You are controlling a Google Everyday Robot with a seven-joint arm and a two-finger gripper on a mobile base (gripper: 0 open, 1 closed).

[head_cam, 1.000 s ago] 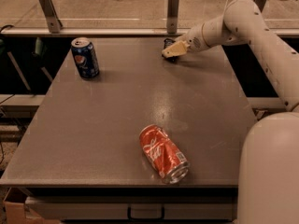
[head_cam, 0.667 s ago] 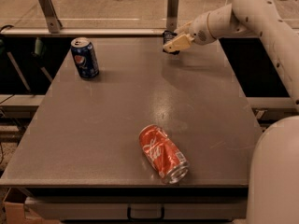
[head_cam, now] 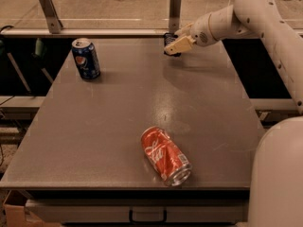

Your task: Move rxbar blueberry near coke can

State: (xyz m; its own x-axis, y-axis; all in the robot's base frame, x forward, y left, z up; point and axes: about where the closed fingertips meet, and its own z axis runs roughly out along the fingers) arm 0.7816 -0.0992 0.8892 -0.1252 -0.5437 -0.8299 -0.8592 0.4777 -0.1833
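Note:
I will release rxbar blueberry, held just above the table's far edge, on the grey table [head_cam: 181,115] just behind the coke can, away from the front edge.
The coke can [head_cam: 165,156], red with white script, lies on its side near the table's front edge, silver end toward the front right. My gripper [head_cam: 174,45] is at the far edge of the table, right of centre, on the white arm reaching in from the right. It is shut on the rxbar blueberry [head_cam: 168,39], a small dark navy wrapper that shows partly between and behind the tan fingers [head_cam: 179,45]. The bar is held a little above the tabletop, far from the coke can.
A blue Pepsi can [head_cam: 86,58] stands upright at the far left of the grey table [head_cam: 118,117]. Two metal posts [head_cam: 49,8] stand along a rail behind the far edge. The robot's white body [head_cam: 279,174] fills the lower right corner.
My gripper has lifted off the tabletop at the far edge with the dark bar in it and shifted slightly. The coke can and the Pepsi can have not moved.

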